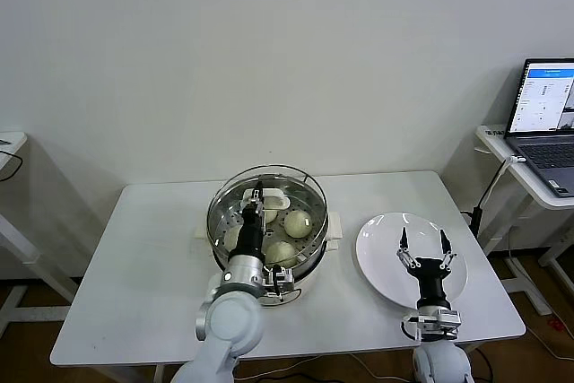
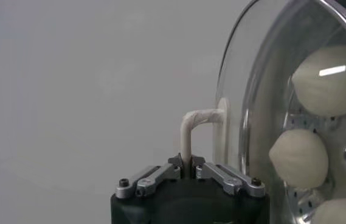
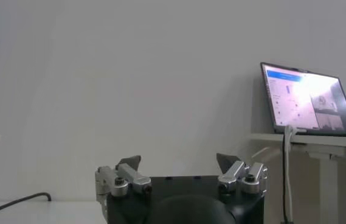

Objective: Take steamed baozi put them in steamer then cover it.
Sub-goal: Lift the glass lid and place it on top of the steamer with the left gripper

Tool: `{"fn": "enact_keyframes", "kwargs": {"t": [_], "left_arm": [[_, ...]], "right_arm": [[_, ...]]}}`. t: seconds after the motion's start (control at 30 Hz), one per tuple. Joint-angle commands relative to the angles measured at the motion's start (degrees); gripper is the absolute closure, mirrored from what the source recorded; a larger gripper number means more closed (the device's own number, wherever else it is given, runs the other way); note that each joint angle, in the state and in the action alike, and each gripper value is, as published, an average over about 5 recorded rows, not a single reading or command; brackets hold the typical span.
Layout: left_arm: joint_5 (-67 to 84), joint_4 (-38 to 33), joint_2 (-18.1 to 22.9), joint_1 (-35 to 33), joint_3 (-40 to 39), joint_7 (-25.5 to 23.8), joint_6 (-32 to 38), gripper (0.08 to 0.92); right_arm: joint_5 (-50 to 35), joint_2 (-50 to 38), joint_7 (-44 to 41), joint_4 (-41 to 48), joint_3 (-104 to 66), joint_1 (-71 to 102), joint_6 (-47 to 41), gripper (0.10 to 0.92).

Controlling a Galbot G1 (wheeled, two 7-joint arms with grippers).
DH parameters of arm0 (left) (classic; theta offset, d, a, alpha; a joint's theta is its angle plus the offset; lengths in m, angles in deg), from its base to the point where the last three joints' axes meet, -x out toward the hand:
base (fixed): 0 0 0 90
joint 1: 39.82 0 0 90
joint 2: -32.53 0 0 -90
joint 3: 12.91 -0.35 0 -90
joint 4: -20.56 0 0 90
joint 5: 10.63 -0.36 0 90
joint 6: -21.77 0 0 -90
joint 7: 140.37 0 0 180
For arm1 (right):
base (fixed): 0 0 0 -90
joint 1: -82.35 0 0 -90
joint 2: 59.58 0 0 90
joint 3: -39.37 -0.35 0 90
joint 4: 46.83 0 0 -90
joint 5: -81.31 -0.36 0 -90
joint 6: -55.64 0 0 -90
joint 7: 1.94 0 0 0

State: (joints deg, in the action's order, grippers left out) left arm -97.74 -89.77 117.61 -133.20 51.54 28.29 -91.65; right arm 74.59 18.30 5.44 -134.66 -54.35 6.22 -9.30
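Observation:
My left gripper is going to let go of the glass lid on the steamer's steel rim, centered over the cream baozi (image 1: 269, 223).
The steamer (image 1: 218, 227), a shiny steel pot, stands mid-table with four cream baozi (image 1: 298, 221) showing on its perforated tray. Over it sits the clear glass cover (image 1: 300, 182); I cannot tell whether it rests on the rim. My left gripper (image 1: 258, 195) is shut on the cover's cream handle (image 1: 274, 196). In the left wrist view the gripper (image 2: 186, 163) pinches the handle (image 2: 192, 120), and baozi (image 2: 298, 158) show through the glass (image 2: 233, 91). My right gripper (image 1: 423, 238) hovers open above the white plate (image 1: 381, 253), holding nothing; its jaws (image 3: 179, 161) stand wide apart.
The white plate lies bare to the steamer's right. A laptop (image 1: 547, 123) stands on a side table beyond the table's right edge, with a cable hanging there; the laptop (image 3: 309, 100) also shows in the right wrist view. Another table edge shows at far left.

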Motion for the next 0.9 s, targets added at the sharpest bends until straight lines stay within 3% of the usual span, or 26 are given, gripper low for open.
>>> {"fn": "enact_keyframes", "kwargs": {"t": [0.03,0.9], "left_arm": [[-0.2,2.3,1.1,0.7,-1.5,0.0,-1.0,0.812],[-2.7,4.2,0.9,0.5,-1.0,-0.7,-0.5,0.812]], "right_arm": [[0.3,0.2,-0.1,0.1,0.0,0.0,0.1,0.203],[0.7,0.7,-0.2,1.2,0.0,-0.9,0.6,0.203]]}}
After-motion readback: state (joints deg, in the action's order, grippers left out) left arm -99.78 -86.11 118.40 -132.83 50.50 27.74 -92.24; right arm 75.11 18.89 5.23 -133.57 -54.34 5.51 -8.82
